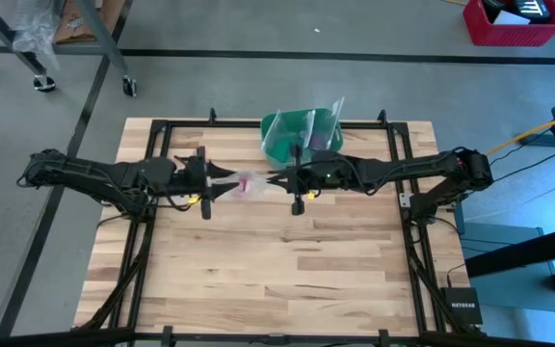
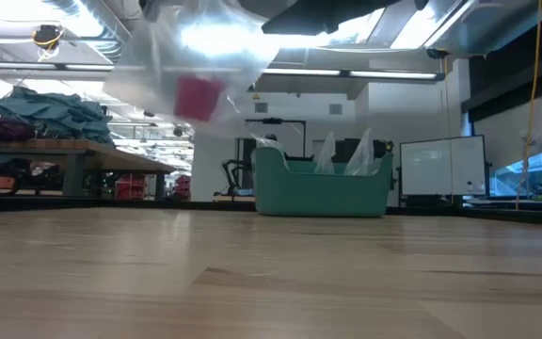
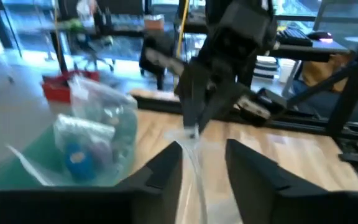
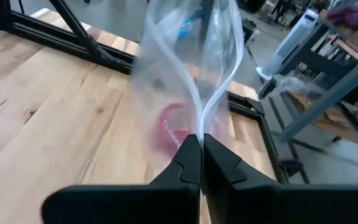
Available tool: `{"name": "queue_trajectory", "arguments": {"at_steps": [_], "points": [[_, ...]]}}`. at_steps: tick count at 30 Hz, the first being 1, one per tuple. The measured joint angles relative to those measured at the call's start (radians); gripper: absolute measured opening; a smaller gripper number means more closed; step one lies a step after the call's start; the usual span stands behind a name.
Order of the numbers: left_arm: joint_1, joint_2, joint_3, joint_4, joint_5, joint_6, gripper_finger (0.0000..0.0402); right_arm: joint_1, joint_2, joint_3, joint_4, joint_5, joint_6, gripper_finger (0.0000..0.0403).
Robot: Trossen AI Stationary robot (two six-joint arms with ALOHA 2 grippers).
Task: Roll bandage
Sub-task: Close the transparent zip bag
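The bag's opening gapes beyond my right gripper; my nearby open left gripper should back off and pinch the zip's loose end (image 3: 202, 208).
The bandage is a small pink roll (image 4: 173, 134) inside a clear plastic bag (image 4: 185, 62). The bag is held up over the middle of the table (image 1: 249, 183), and in the low view the roll (image 2: 199, 97) is well above the tabletop. My right gripper (image 4: 201, 146) is shut on the bag and comes from the table's right (image 1: 270, 179). My left gripper (image 1: 231, 183) faces it from the left. Its fingers are open and stand on either side of the bag's near edge (image 3: 197, 171). I cannot tell whether they touch it. My right gripper pinches an edge of the clear bag (image 4: 202, 127) between its two shut fingers, coming level from the table's right. The bag is lifted clear of the table, and the pink roll sits inside it just beyond the fingertips.
A green plastic bowl (image 1: 302, 135) stands at the table's far edge behind the grippers and holds more clear bags, one with a blue roll (image 3: 76, 158). The near half of the wooden table (image 1: 277, 270) is bare. A black frame runs along the table's edges.
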Motion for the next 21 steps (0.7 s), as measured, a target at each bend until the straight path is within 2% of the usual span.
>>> {"name": "queue_trajectory", "arguments": {"at_steps": [5,11,15,21], "points": [[0.000,-0.004,0.000,0.031,-0.003,0.092,0.0156,0.000,0.000,0.014,-0.059,0.039,0.021,0.0004],[0.000,-0.051,0.000,0.024,-0.008,0.153,0.0163,0.000,0.000,0.106,-0.257,0.100,0.023,0.0002],[0.000,-0.102,0.001,-0.018,-0.008,0.094,0.0162,0.000,0.000,0.173,-0.365,0.118,0.022,0.0002],[-0.002,-0.146,0.001,-0.235,0.029,-0.098,0.0161,0.000,0.000,0.231,-0.410,0.118,-0.003,0.0001]]}}
